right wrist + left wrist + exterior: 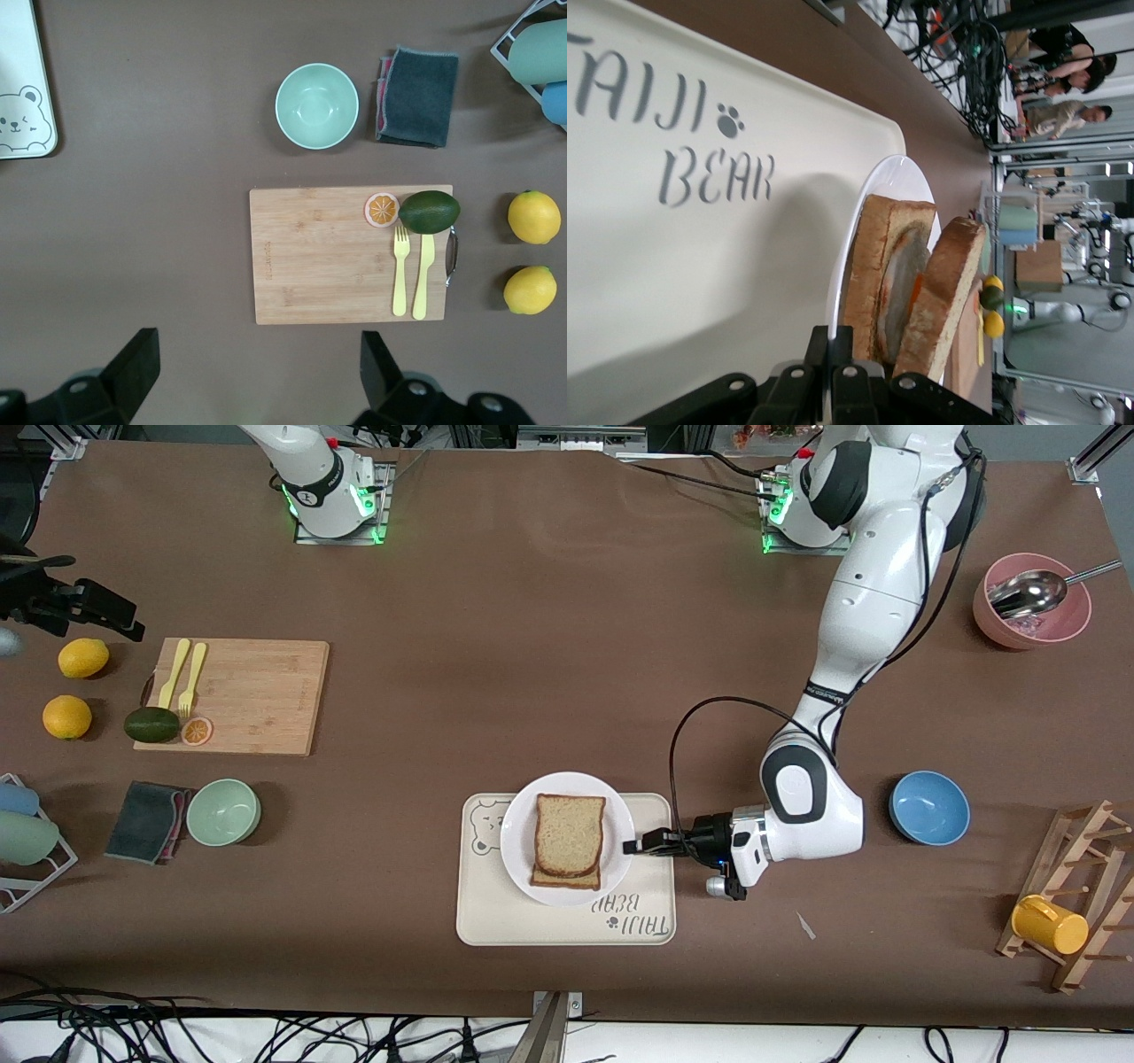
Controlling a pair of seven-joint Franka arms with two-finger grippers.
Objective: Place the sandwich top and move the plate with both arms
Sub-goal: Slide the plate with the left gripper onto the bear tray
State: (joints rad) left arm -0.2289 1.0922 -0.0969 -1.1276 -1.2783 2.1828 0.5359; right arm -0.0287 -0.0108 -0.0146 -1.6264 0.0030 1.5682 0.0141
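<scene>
Next, I release the white plate from my left gripper on the cream tray (563, 873) between the tray's bear face and its lettering.
The white plate (523, 841) is held up just above the cream bear tray (567, 921) near the front edge of the table. On it lies the sandwich top (570, 833), a brown speckled slice stacked on a lower slice. My left gripper (636, 845) is low at the plate's edge on the left arm's side, shut on the rim. In the left wrist view the plate rim (897, 173) runs between the pinched fingers (815, 350), and the sandwich top (946, 288) leans over the filling. My right gripper (260, 367) is open and empty, high over bare table beside the cutting board (328, 252); it shows at the left edge of the front view.
A wooden cutting board (252, 695) holds yellow cutlery, an avocado and an orange slice. Two lemons (75, 686), a green bowl (223, 811) and a dark cloth (146, 821) sit at the right arm's end. A blue bowl (928, 807), pink bowl (1032, 615) and wooden rack (1076, 895) sit at the left arm's end.
</scene>
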